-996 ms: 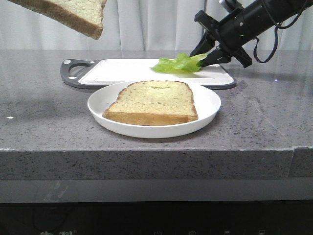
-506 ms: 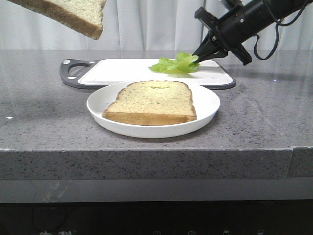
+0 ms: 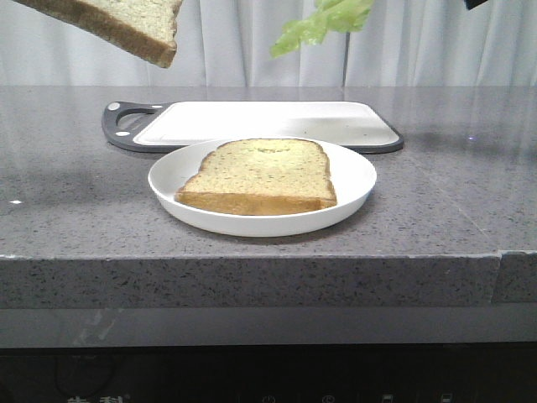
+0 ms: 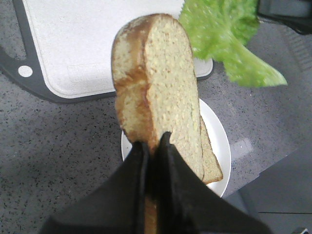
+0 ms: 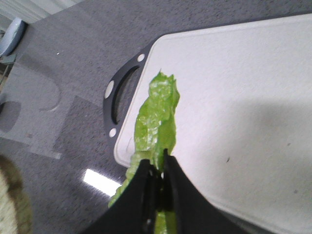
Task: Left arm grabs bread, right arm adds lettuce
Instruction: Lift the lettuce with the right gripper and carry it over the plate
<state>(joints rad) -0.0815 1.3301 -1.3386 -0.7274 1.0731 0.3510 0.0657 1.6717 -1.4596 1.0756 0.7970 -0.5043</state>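
Observation:
Next, my right gripper releases the lettuce onto the bread slice (image 3: 268, 154) lying flat on the white plate.
The bread (image 3: 126, 25), a thick golden-crusted slice, hangs at the top left of the front view, high above the table. My left gripper (image 4: 153, 144) is shut on its upper part, with the slice (image 4: 156, 83) hanging on edge above and left of the white plate (image 4: 219, 131). My right gripper (image 5: 156, 163) is shut on the ruffled light green lettuce (image 5: 158, 117) and holds it above the cutting board (image 5: 234, 107). In the front view the lettuce (image 3: 323, 21) hangs high at top centre. Only a black tip of the right arm (image 3: 477, 3) shows there. The left arm is out of the front view.
A thinner bread slice (image 3: 260, 176) lies flat on the white plate (image 3: 357, 180) in the middle of the grey stone counter. The white cutting board (image 3: 252, 122) with a dark rim and handle lies behind the plate. The counter's front edge is near the plate.
The right arm has lifted the lettuce off the cutting board, up and slightly right, to the top of the front view. The held bread has not moved.

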